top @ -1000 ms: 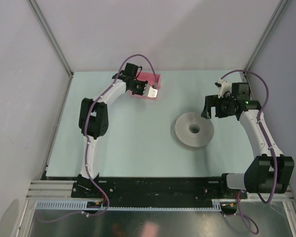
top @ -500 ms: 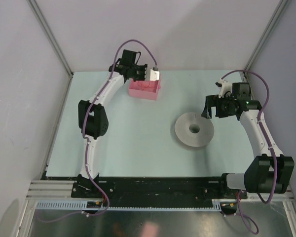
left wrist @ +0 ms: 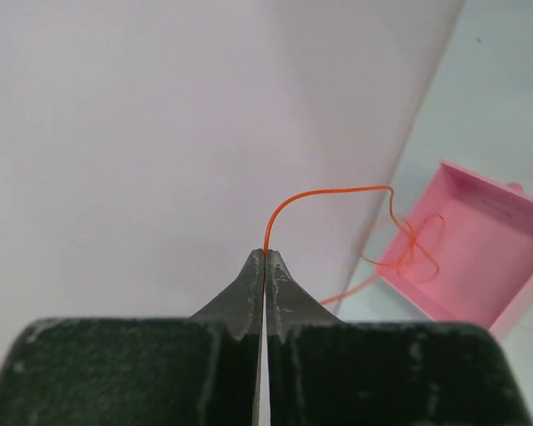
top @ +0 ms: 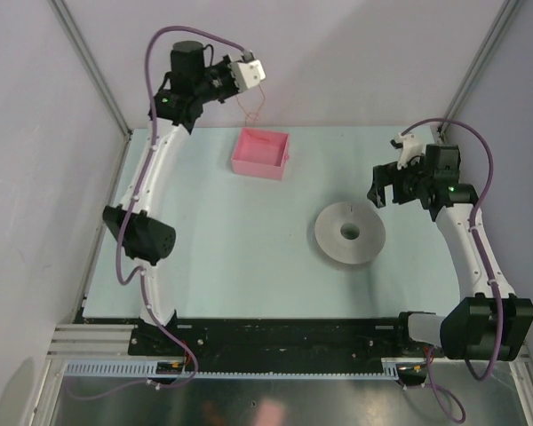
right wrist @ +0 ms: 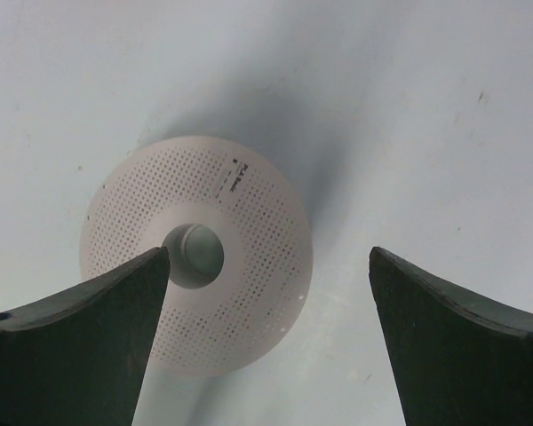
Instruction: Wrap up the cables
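Note:
The center hole (top: 350, 231) (right wrist: 194, 256) of the grey spool is the next place for my right gripper to go and close, so its shut fingers fit inside.
My left gripper (top: 251, 70) is raised high against the back wall, above and behind the pink box (top: 260, 153). It is shut on the thin orange cable (top: 252, 104), which hangs from it in a loose loop toward the box. In the left wrist view the closed tips (left wrist: 266, 256) pinch the cable (left wrist: 324, 191). Its tangled lower loops (left wrist: 417, 248) hang over the pink box (left wrist: 489, 266). My right gripper (top: 379, 189) is open and empty, hovering just right of the grey perforated spool (top: 349, 233). The right wrist view shows the spool (right wrist: 240, 213) below my spread jaws (right wrist: 268, 256).
The pale green table (top: 231, 248) is walled on the left, back and right. Metal frame posts (top: 89, 62) stand at the back corners. Purple hoses run along both arms. The black base rail (top: 284, 333) lies at the near edge.
My left arm has risen from the pink box up and back toward the wall, drawing the orange cable out with it. My right arm has shifted only slightly.

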Tool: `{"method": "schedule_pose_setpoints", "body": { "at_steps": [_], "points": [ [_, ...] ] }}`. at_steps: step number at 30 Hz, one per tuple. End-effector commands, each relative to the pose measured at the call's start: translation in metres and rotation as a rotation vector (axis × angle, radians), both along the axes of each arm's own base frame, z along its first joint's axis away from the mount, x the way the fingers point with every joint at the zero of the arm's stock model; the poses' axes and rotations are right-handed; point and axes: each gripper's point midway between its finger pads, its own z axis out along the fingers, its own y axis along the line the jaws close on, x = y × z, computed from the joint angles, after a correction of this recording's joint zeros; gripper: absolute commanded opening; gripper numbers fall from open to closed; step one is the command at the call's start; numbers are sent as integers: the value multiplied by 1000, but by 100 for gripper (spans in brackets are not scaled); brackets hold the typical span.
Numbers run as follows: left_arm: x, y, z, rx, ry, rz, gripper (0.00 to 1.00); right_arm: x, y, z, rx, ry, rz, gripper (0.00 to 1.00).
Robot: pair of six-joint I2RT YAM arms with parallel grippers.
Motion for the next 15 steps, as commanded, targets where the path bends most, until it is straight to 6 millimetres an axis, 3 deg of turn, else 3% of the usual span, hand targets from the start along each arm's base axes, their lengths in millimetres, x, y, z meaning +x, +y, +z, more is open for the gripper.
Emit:
{"method": "schedule_pose_setpoints", "body": {
  "at_steps": [1,4,9,15],
  "points": [
    [-32,16,75,-108,-105,56,0,17,3,46,-40,-192,69,99],
    [-38,22,84,-148,-96,78,0,13,17,46,-35,-191,121,99],
    [-65,28,129,-270,-121,89,0,1,44,41,-65,-182,234,99],
    [-108,47,188,-414,-183,135,0,-11,54,0,-217,-52,310,99]
  ]
}}
